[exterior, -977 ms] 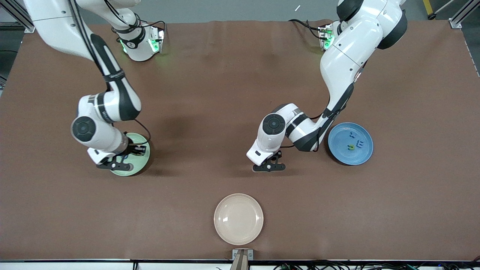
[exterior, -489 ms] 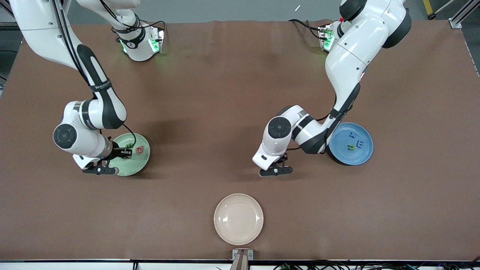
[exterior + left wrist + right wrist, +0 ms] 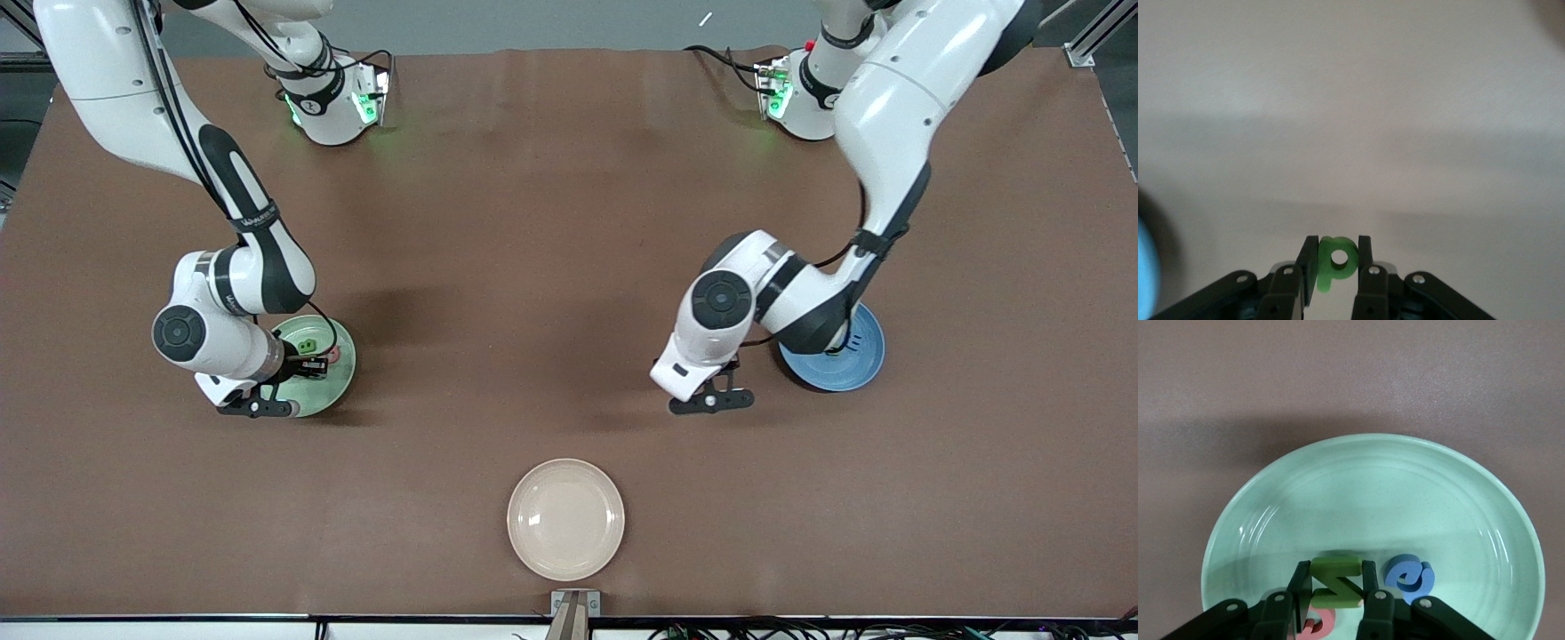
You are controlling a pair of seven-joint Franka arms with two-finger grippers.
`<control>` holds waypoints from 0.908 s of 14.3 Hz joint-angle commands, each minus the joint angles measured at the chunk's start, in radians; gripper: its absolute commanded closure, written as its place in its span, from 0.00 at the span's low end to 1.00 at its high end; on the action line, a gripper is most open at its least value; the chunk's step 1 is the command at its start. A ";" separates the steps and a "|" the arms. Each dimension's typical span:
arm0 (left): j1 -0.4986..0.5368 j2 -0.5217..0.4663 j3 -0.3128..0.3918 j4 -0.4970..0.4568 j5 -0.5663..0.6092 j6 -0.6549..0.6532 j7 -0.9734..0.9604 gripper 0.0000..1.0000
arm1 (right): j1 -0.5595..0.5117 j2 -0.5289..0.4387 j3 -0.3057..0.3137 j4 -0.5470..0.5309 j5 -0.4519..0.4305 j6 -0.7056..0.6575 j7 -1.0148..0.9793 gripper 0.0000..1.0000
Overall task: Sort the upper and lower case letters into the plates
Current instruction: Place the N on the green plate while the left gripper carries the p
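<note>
The robot's left gripper needs to set the bright green p down in the blue plate [image 3: 807, 324], on the side facing the mint green plate.
The mint green plate [image 3: 324, 391] lies toward the right arm's end of the table. My right gripper [image 3: 258, 407] hangs over the inside of it, by the letters. In the right wrist view this gripper [image 3: 1336, 568] is shut on a dark green letter z [image 3: 1337, 581] just above the plate [image 3: 1371, 493]. A blue e [image 3: 1408, 577] and a pink letter [image 3: 1317, 621] lie in that plate. The blue plate [image 3: 853, 364] is partly hidden by the left arm. My left gripper [image 3: 711, 400] is over bare table beside it. It [image 3: 1335, 243] is shut on a bright green letter p [image 3: 1335, 260].
A cream-white plate [image 3: 565, 519] lies near the table's front edge, at the middle, with nothing in it. The brown table [image 3: 533, 267] stretches between the two arms. The blue plate's rim shows as a blur in the left wrist view [image 3: 1145, 267].
My left gripper has moved with the green p toward the blue plate, and the left arm now covers the letters in it. My right gripper shifted slightly around the mint plate's rim.
</note>
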 commanded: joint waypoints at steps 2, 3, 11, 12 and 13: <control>0.346 -0.152 -0.225 -0.276 -0.002 0.014 0.120 0.89 | -0.001 0.004 0.005 0.007 0.015 -0.001 0.008 0.33; 0.438 -0.167 -0.288 -0.325 0.008 0.017 0.141 0.89 | -0.002 0.004 0.006 0.007 0.015 -0.003 0.008 0.00; 0.789 -0.166 -0.417 -0.580 0.264 0.190 0.197 0.89 | -0.004 -0.068 0.006 0.154 0.004 -0.292 0.002 0.00; 0.793 -0.150 -0.416 -0.588 0.286 0.212 0.194 0.88 | -0.007 -0.085 0.003 0.189 -0.002 -0.365 -0.002 0.00; 0.793 -0.143 -0.413 -0.589 0.300 0.218 0.192 0.87 | -0.010 -0.103 0.002 0.208 -0.004 -0.418 -0.008 0.00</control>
